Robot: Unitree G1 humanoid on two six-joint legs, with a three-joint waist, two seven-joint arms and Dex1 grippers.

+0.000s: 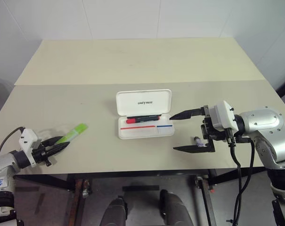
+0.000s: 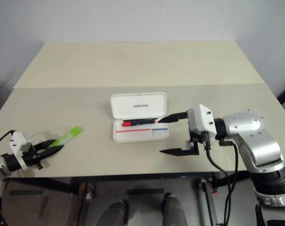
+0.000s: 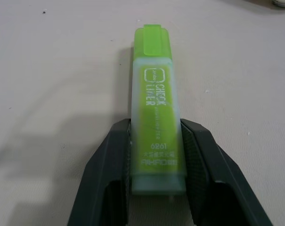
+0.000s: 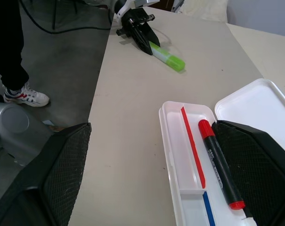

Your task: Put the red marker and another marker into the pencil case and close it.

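Next, I release the lime-green marker from my left gripper in the pencil case's front slot (image 1: 142, 132), along the pencil case's thin red strip.
The white pencil case (image 1: 144, 131) lies open at mid-table, its lid (image 1: 143, 101) folded back. The red marker (image 1: 143, 118) rests inside the tray along the hinge side, also seen at the red marker (image 4: 220, 165). The lime-green marker (image 1: 74, 133) lies on the table far to the left. My left gripper (image 1: 61, 146) has both fingers pressed against its rear end, plain on the green marker (image 3: 154, 108). My right gripper (image 1: 172, 133) stands wide open just right of the case, above the table, holding nothing.
A small dark object (image 1: 197, 140) lies on the table under my right gripper. The table's front edge (image 1: 133, 170) runs close below both grippers. A person's leg and white shoe (image 4: 24, 96) stand on the floor beyond the table's left end.
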